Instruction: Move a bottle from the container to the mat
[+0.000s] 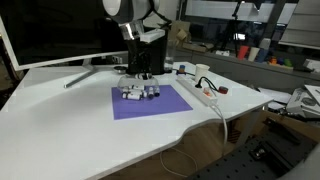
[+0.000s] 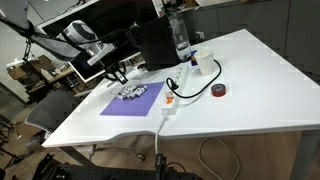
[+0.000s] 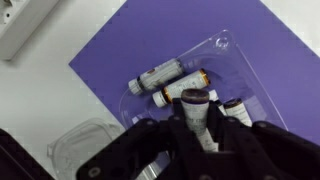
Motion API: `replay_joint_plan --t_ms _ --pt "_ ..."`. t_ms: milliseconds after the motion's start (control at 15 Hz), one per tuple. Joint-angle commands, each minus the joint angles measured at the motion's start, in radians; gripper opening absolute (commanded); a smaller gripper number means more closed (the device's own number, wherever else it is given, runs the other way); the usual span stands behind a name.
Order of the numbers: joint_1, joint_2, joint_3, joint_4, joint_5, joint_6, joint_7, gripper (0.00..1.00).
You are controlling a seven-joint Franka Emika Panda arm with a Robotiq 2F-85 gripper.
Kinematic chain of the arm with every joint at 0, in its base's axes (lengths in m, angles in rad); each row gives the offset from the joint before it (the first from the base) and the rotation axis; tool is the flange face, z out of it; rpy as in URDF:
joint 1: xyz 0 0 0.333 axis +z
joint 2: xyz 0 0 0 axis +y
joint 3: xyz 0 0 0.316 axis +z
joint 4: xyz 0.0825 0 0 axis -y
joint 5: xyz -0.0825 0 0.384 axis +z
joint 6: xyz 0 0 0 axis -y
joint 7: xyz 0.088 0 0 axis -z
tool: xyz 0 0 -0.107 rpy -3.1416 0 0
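Note:
My gripper should release the dark-capped bottle that I am moving on the purple mat's edge (image 1: 178,93) (image 3: 113,26), beside the white power strip.
The purple mat (image 1: 150,102) (image 2: 130,102) (image 3: 150,40) lies on the white table. Several small white-labelled bottles (image 1: 140,92) (image 2: 135,93) (image 3: 165,75) lie on it in a shallow clear tray (image 3: 222,45). My gripper (image 1: 140,80) (image 2: 122,75) (image 3: 198,125) hangs just above this cluster. In the wrist view it is shut on a dark-capped bottle (image 3: 195,103), held tilted over the others. The tall black container (image 2: 152,45) stands just beyond the mat's far edge. In the exterior view that faces the arm, the arm mostly hides it.
A white power strip (image 1: 200,90) (image 2: 170,100) and its cable lie beside the mat, with a red tape roll (image 1: 222,90) (image 2: 218,91) beyond. A clear water bottle (image 2: 180,35) stands by the container. A large monitor (image 1: 50,35) stands behind. A clear plastic lid (image 3: 85,148) lies off the mat.

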Motion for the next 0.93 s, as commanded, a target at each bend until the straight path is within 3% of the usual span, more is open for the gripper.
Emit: replay_joint_plan --t_ms 0,333,600,867 --pt "-0.032 -0.162 -0.014 -0.165 -0.005 0.092 0.053 0.07" --pt "-0.117 -0.248 -0.058 -0.269 0.023 0.236 0.050 0.07" --pt "-0.173 -0.204 -0.086 -0.264 0.046 0.292 0.037 0.07" --pt "-0.183 -0.137 -0.101 -0.240 0.045 0.278 0.042 0.07"
